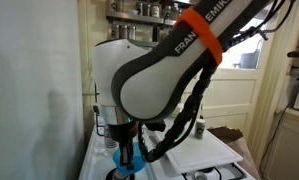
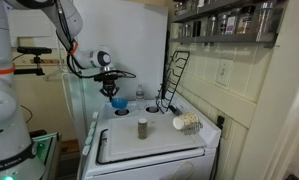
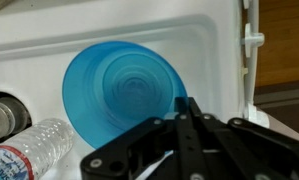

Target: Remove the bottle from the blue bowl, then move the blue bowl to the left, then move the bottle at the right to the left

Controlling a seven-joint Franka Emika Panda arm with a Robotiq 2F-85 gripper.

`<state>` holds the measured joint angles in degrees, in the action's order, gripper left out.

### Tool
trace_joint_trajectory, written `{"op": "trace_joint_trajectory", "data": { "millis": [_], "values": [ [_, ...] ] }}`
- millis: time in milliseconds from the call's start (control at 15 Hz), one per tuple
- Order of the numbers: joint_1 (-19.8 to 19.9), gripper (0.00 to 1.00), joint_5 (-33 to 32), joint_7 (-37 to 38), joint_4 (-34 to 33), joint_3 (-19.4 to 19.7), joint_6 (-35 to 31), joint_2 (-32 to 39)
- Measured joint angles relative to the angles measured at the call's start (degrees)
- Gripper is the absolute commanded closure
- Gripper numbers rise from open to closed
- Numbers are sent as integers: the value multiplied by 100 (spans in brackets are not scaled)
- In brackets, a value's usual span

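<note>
My gripper needs to let go of the blue bowl on the white stove top beside the clear plastic bottle [image 1: 110, 171] [image 3: 132, 140].
The blue bowl [image 3: 124, 90] hangs tilted over the white stove top [image 3: 109, 30], with no bottle in it. My gripper [image 3: 187, 103] is shut on the bowl's rim at its right edge. In both exterior views the bowl [image 2: 118, 102] [image 1: 125, 156] is just below the gripper [image 2: 114, 90] at the stove's left. A clear plastic bottle [image 3: 29, 150] stands upright next to the bowl in the wrist view. A small bottle with a white cap [image 2: 142, 127] stands upright in the middle of the stove top.
A black wire rack [image 2: 174, 78] leans against the wall behind the stove. A pale object [image 2: 186, 123] sits at the stove's far side. A burner [image 3: 1, 115] lies next to the clear bottle. Shelves of jars [image 2: 229, 18] hang above.
</note>
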<state>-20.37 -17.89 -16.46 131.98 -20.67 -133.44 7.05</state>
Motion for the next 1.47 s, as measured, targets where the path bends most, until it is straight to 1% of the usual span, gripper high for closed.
{"op": "trace_joint_trajectory", "data": {
  "millis": [267,533,1467],
  "values": [
    [-67,99,-76,-52,-409,-24,-5,508],
    [-90,99,-76,-51,-478,-12,-12,828],
    [-117,99,-174,100,-790,83,-11,858]
  ]
}}
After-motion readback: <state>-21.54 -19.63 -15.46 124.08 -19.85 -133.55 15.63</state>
